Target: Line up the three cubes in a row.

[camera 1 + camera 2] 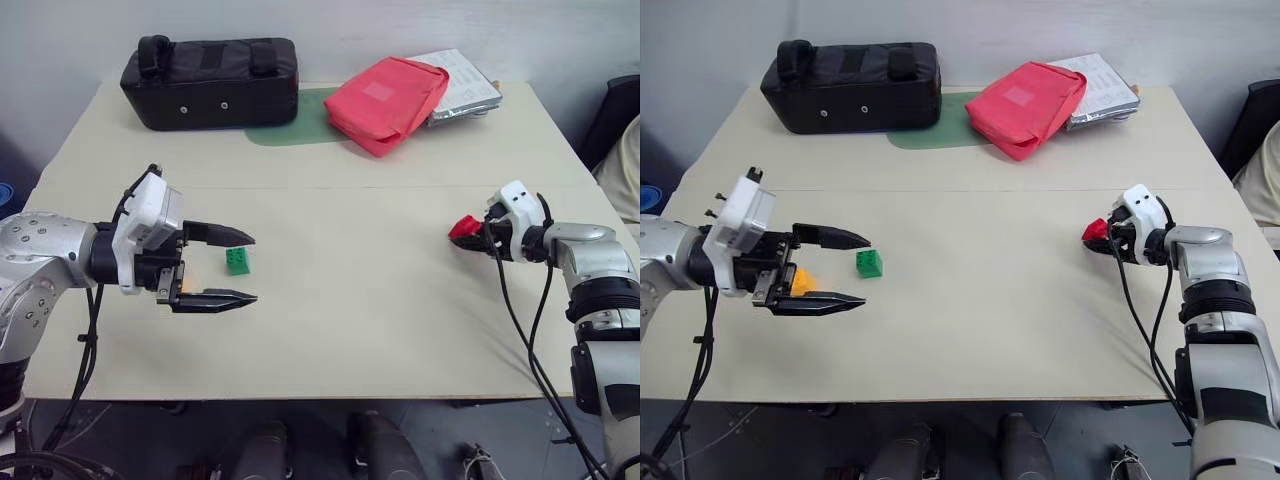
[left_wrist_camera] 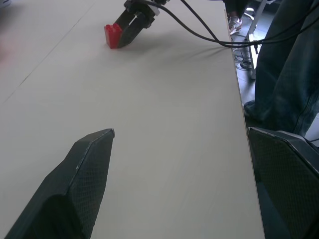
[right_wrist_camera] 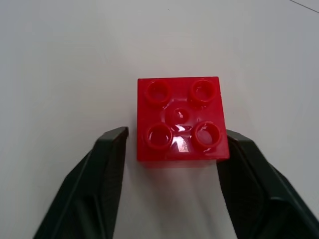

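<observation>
The robot's right gripper will set the red cube down on the bare table (image 1: 416, 330) close to its front edge, lined up with the red pouch.
The red cube (image 3: 180, 119) sits studs-up on the table at the right, and my right gripper (image 1: 478, 235) is shut on it, one black finger against each side. The left wrist view shows the same red cube (image 2: 112, 36) from across the table. At the left, the green cube (image 1: 238, 261) stands on the table. My left gripper (image 1: 253, 268) hovers open above and beside it, pointing right, with nothing between its fingers. The orange-yellow cube (image 1: 802, 281) lies just behind that gripper's lower finger, partly hidden by it.
At the back of the beige table (image 1: 380, 300) lie a black case (image 1: 210, 80), a green mat (image 1: 290, 130), a red pouch (image 1: 385, 100) and a stack of papers (image 1: 465, 85). A person's legs in jeans (image 2: 284, 64) stand beyond the table's near edge.
</observation>
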Tool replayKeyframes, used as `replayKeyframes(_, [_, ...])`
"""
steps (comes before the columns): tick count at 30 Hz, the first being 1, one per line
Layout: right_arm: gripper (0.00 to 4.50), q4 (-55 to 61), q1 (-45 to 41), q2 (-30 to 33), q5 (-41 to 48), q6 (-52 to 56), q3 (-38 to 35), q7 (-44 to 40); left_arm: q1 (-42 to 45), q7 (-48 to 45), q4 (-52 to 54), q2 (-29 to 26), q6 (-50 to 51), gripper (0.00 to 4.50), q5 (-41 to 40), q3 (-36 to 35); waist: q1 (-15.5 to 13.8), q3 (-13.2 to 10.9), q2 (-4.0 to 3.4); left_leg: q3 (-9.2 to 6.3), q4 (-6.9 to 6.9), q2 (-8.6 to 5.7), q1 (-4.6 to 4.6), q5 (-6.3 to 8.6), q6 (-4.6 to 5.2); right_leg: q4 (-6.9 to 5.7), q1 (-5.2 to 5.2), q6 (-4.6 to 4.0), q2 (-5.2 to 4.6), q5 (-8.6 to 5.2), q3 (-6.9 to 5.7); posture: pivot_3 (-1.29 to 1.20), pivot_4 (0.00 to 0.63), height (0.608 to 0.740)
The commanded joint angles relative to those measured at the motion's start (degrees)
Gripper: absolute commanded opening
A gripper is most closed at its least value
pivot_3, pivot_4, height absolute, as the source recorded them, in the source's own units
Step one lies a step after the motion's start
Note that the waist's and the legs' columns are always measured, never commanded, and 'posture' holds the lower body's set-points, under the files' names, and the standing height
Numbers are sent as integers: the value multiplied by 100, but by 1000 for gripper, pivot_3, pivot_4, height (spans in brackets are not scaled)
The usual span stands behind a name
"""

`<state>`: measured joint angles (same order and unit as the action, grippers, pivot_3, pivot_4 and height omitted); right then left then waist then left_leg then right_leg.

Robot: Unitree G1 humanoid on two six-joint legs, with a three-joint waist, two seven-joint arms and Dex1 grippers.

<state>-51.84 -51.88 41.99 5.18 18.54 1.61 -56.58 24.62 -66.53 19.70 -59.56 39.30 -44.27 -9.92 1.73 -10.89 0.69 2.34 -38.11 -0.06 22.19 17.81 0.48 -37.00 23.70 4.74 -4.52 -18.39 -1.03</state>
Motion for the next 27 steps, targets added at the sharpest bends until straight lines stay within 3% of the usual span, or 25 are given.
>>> replayKeyframes(1, [1486,191,-75,70,52,-123,-133,-173,78,-139,68,-6,-80,4500,37,53,4,0,0,0,0,0,1,0,0,2,0,0,0,0,0,0,150,740])
replayKeyframes(6, [1506,930,246,198,326,-371,-214,-887,110,-243,202,50,-52,4500,-41,171,-6,0,0,0,-1,0,1,0,0,0,0,0,1,0,0,0,150,740])
replayKeyframes(10, [1506,3072,1265,570,931,-439,-104,-2218,137,-525,343,-9,-9,4500,-101,343,-24,0,0,-2,-1,1,3,1,1,1,0,1,2,0,-2,0,150,740])
replayKeyframes(14, [1506,4751,2321,989,1178,-505,45,-2823,176,-848,476,-77,-5,4500,-102,535,-48,0,0,-8,-7,1,4,3,4,2,-6,3,3,1,-6,0,150,740])
replayKeyframes(18, [1506,5501,2987,1111,1153,-648,34,-2733,281,-1001,503,-33,-76,4500,-2,725,-62,0,1,-11,-13,-1,-6,3,6,3,-19,6,2,3,-5,0,150,740])
replayKeyframes(27, [1506,5448,3553,950,930,-1240,50,-2312,337,-1065,500,33,-158,4500,76,849,-26,0,1,-12,-13,-2,-8,3,6,2,-17,5,2,3,-2,0,150,740])
